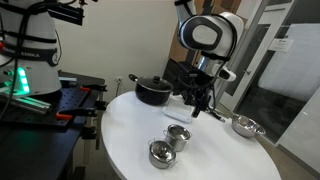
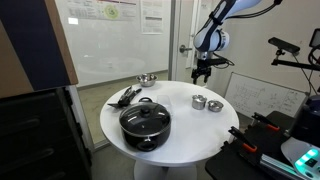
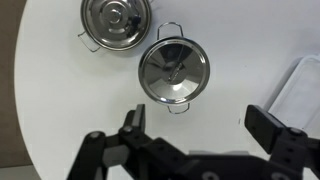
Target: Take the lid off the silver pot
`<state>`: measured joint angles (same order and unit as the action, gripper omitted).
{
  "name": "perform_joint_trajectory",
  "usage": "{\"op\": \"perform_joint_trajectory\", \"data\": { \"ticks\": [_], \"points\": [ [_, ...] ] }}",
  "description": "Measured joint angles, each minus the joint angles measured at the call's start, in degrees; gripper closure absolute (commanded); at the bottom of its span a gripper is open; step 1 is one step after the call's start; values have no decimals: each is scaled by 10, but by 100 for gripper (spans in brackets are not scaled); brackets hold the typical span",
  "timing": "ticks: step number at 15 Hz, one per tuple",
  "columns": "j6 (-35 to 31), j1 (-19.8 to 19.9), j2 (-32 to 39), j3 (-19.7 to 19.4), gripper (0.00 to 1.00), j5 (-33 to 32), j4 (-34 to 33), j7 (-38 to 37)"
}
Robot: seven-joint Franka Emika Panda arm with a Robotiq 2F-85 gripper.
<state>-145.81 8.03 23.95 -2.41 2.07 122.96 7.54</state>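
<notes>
Next, I close my gripper on the tiny knob (image 1: 178, 129) (image 3: 176, 73) in the middle of the lid of the straight-sided silver pot.
Two small steel pots stand side by side on the round white table (image 1: 130, 135). The silver pot (image 3: 173, 72) is the straight-sided one, nearer my gripper, and its shiny lid (image 3: 172, 66) with a tiny knob is on it. It shows in both exterior views (image 1: 178, 135) (image 2: 199, 101). My gripper (image 3: 198, 125) is open and empty. It hangs above the table a short way from the pot, and in the exterior views (image 1: 197, 100) (image 2: 203, 72) it is clearly higher than the pot.
The wider silver pot (image 3: 116, 20) with its own lid stands right beside it (image 1: 160, 153) (image 2: 214, 105). A black pot with a glass lid (image 1: 152, 90) (image 2: 145, 122) and a silver bowl (image 1: 245, 126) (image 2: 146, 79) stand near the table's rim.
</notes>
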Motion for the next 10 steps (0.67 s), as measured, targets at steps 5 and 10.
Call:
{"op": "perform_joint_trajectory", "data": {
  "ticks": [5, 10],
  "points": [
    [0, 1, 1, -1, 0, 1, -1, -5],
    [1, 13, 2, -5, 0, 28, 5, -29]
  ]
}}
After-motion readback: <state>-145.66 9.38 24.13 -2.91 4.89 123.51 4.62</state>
